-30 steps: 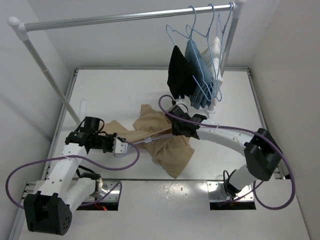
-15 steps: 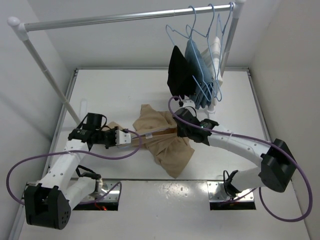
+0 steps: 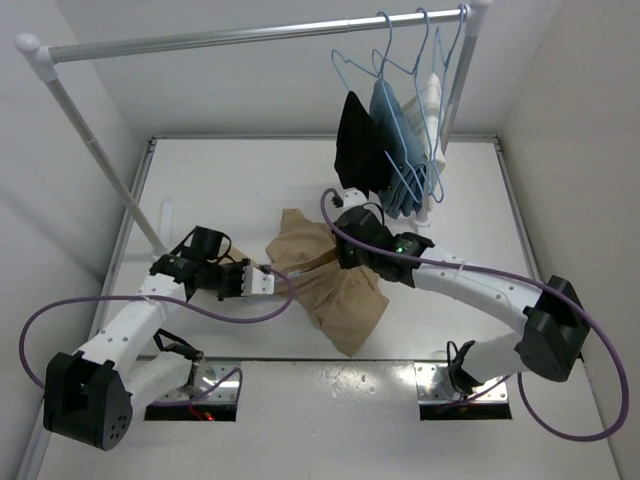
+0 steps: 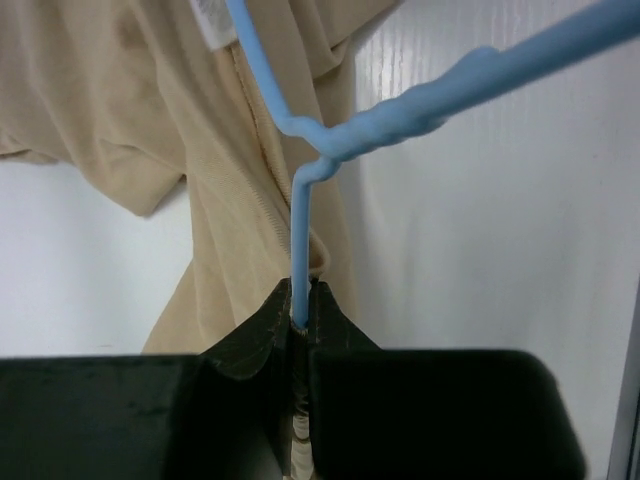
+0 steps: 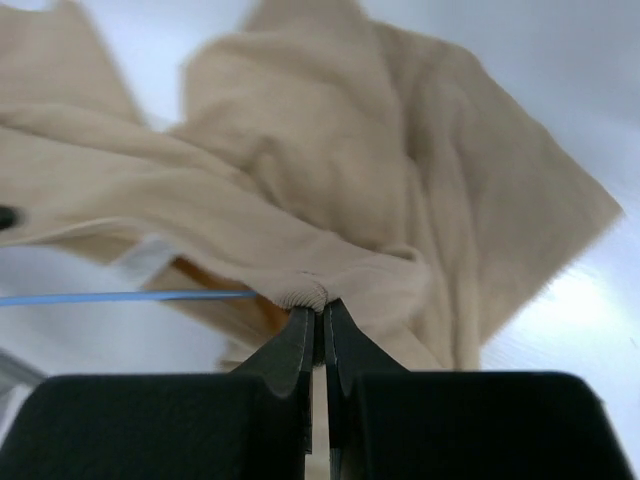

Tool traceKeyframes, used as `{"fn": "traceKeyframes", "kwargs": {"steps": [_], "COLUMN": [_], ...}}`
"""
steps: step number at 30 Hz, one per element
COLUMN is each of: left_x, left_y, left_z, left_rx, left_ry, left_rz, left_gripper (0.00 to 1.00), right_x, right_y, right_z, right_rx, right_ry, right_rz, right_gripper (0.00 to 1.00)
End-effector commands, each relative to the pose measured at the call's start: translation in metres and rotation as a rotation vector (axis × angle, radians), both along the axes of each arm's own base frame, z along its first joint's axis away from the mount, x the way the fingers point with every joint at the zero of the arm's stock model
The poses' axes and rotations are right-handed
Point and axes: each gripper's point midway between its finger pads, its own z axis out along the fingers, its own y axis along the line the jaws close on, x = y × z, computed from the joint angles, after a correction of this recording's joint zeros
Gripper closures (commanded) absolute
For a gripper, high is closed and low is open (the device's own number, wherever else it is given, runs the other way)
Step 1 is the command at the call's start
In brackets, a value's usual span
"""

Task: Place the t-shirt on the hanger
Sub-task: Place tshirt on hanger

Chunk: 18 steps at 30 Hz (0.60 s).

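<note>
My right gripper will open and take the hanger's far wire nearer my left gripper point(image 5: 130, 296), because it pinches only the t-shirt's collar while that wire runs in under the collar.
The tan t-shirt point(image 3: 330, 285) lies crumpled in the middle of the white table. My left gripper point(image 3: 268, 282) is shut on the light-blue wire hanger point(image 4: 300, 235), whose wire runs up from the jaws and goes in under the shirt point(image 4: 215, 150). My right gripper point(image 3: 345, 255) is shut on the ribbed collar edge of the t-shirt point(image 5: 305, 292) and holds it up off the table. In the right wrist view a thin length of the hanger point(image 5: 120, 297) shows at the left, running under the lifted cloth.
A metal clothes rail point(image 3: 250, 36) spans the back. Blue hangers hold a black garment point(image 3: 358, 145), a blue garment point(image 3: 393, 140) and a white one point(image 3: 431, 100) at its right end. The rail's slanted left post point(image 3: 105, 165) stands near my left arm.
My left gripper has moved right with the hanger, closer to the shirt. My right gripper has shifted slightly up and left with the collar, drawing the cloth towards the hanger.
</note>
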Motion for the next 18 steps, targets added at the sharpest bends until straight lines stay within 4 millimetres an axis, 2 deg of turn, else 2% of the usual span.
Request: {"fn": "traceKeyframes", "kwargs": {"steps": [1,5,10,13,15,16,18], "left_x": [0.017,0.030,0.030,0.022,0.016,0.012,0.011], "left_y": [-0.010,-0.027,-0.043,-0.046,-0.048,-0.046,-0.046], "left_z": [0.017,0.044,0.070,0.073,0.071,0.071,0.070], "left_rx": [-0.021,-0.136,-0.242,-0.243,-0.232,-0.225,-0.217], "left_ry": [-0.029,-0.033,-0.024,-0.017,-0.023,-0.022,-0.029], "left_rz": [0.052,0.096,0.062,0.005,-0.045,-0.054,-0.068], "left_gripper": [1.00,1.00,1.00,1.00,1.00,1.00,1.00], "right_x": [0.003,-0.013,-0.037,-0.044,-0.042,-0.038,-0.039], "right_y": [0.051,0.072,0.068,0.057,0.051,0.044,0.039], "right_z": [0.047,0.057,0.037,0.033,0.038,0.042,0.051], "right_rx": [0.117,0.161,0.114,0.082,0.085,0.061,0.027], "right_ry": [-0.091,-0.091,-0.014,0.010,0.006,-0.023,-0.043], "right_rz": [0.173,0.301,0.423,0.429,0.415,0.393,0.425], "right_gripper": [1.00,1.00,1.00,1.00,0.90,0.74,0.57]}}
